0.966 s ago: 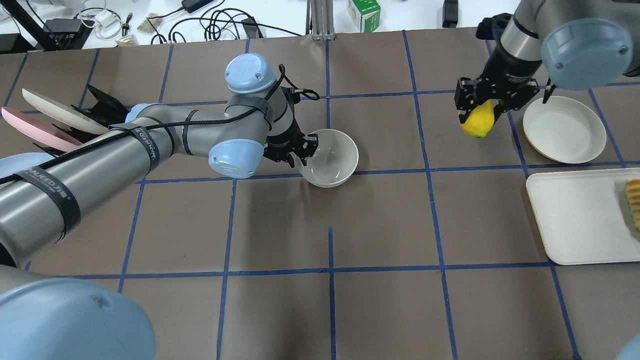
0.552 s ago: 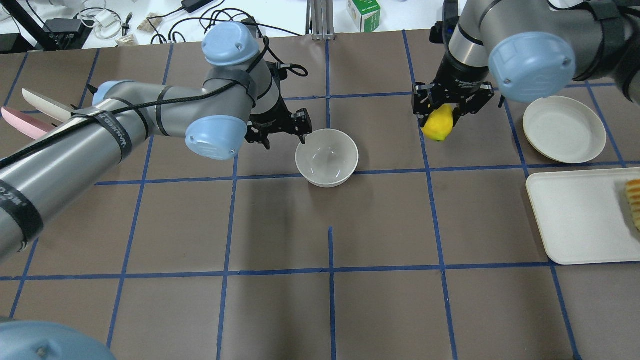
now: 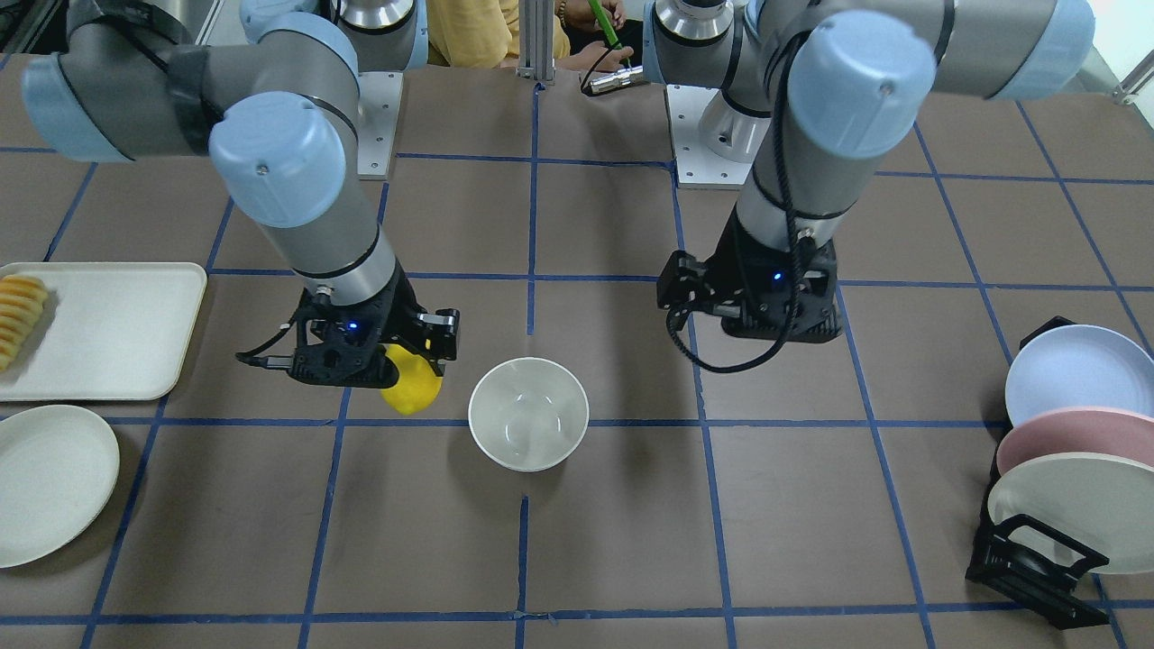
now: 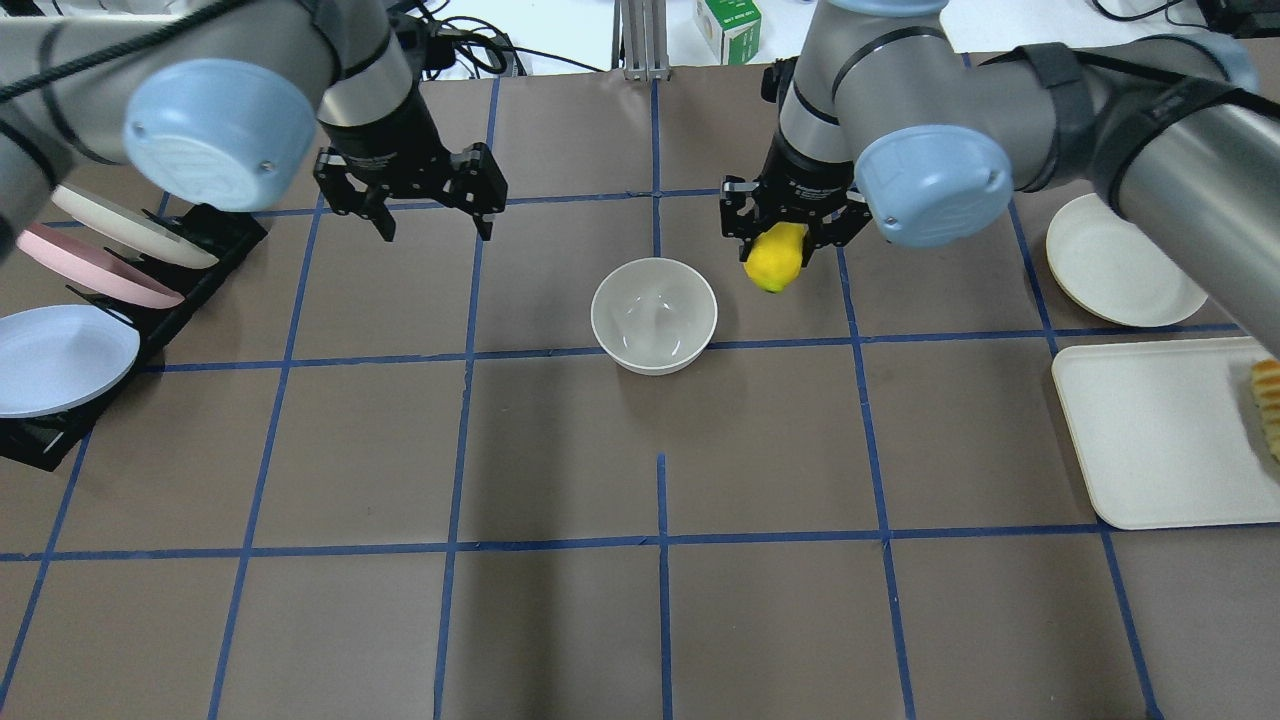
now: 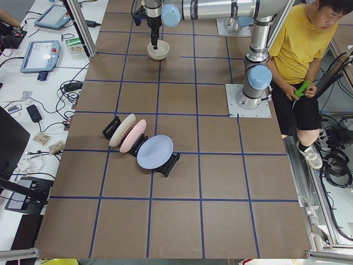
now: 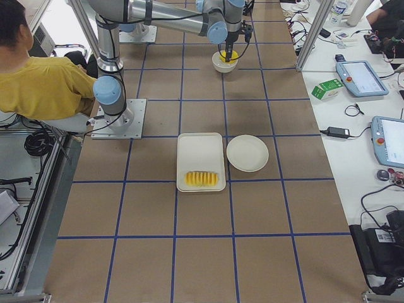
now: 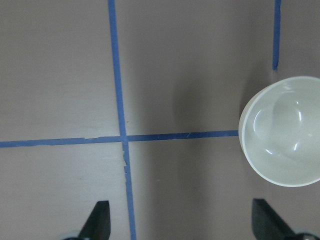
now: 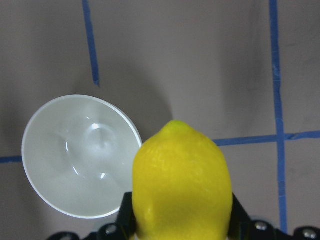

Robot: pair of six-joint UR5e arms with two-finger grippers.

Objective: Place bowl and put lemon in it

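Next, my right gripper lets go of the yellow lemon low inside the off-white bowl (image 3: 529,425) (image 8: 86,148), close to the middle of the bowl's bottom.
The off-white bowl (image 4: 654,314) stands upright and empty on the brown table near its middle; it also shows in the front view (image 3: 528,413), the left wrist view (image 7: 282,131) and the right wrist view (image 8: 80,155). My right gripper (image 4: 784,240) is shut on the yellow lemon (image 4: 775,257) and holds it in the air just right of the bowl's rim. The lemon also shows in the front view (image 3: 410,388) and fills the right wrist view (image 8: 181,185). My left gripper (image 4: 432,222) is open and empty, raised, far left of the bowl.
A black rack with pastel plates (image 4: 100,270) stands at the left edge. A flat off-white plate (image 4: 1120,262) and a white tray (image 4: 1160,430) with a ridged bread roll (image 4: 1267,405) lie at the right. A seated person (image 5: 300,61) is behind the robot.
My right gripper has carried the lemon leftward to beside the bowl. My left gripper has let go of the bowl, opened and pulled back to the left and away.
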